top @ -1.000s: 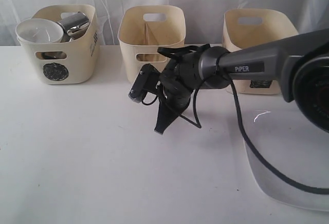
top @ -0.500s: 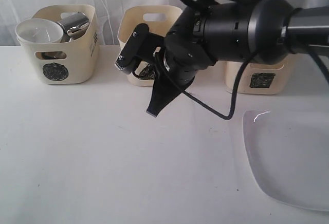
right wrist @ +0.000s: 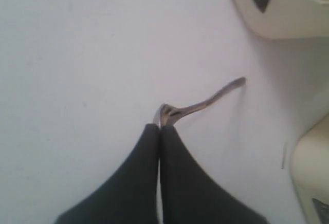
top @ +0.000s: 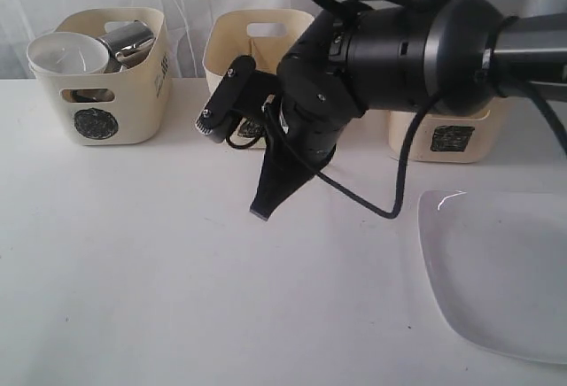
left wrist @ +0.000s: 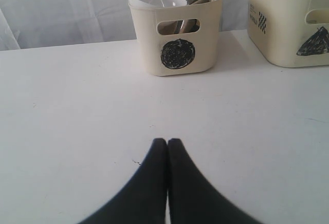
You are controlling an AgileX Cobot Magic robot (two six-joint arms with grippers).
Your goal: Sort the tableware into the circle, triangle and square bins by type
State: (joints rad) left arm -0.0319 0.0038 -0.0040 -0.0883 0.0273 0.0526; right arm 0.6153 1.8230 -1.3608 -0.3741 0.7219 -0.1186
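Observation:
The robot's right gripper needs to set the steel utensil down on the bare table (top: 305, 260) between the triangle bin and the large white plate.
A steel spoon (right wrist: 205, 102) is held in my right gripper (right wrist: 159, 127), which is shut; its head is partly hidden behind the fingertips. In the exterior view the right gripper (top: 259, 213) hangs above the table with nothing sticking out, and the arm hides the spoon. The large white plate (top: 505, 280) rests at the front right. The circle bin (top: 97, 94) holds a white bowl (top: 64, 52) and a steel mug (top: 131, 41). My left gripper (left wrist: 167, 141) is shut and empty, high over the table, pointing at the circle bin (left wrist: 175, 39).
The triangle bin (top: 221, 72) stands at the back middle and the square bin (top: 469, 142) at the back right, both partly hidden by the right arm. White curtains hang behind the table.
The right arm has swung up and toward the camera since a second ago; over the last half second its gripper drifted slightly left. Its jaws stayed shut.

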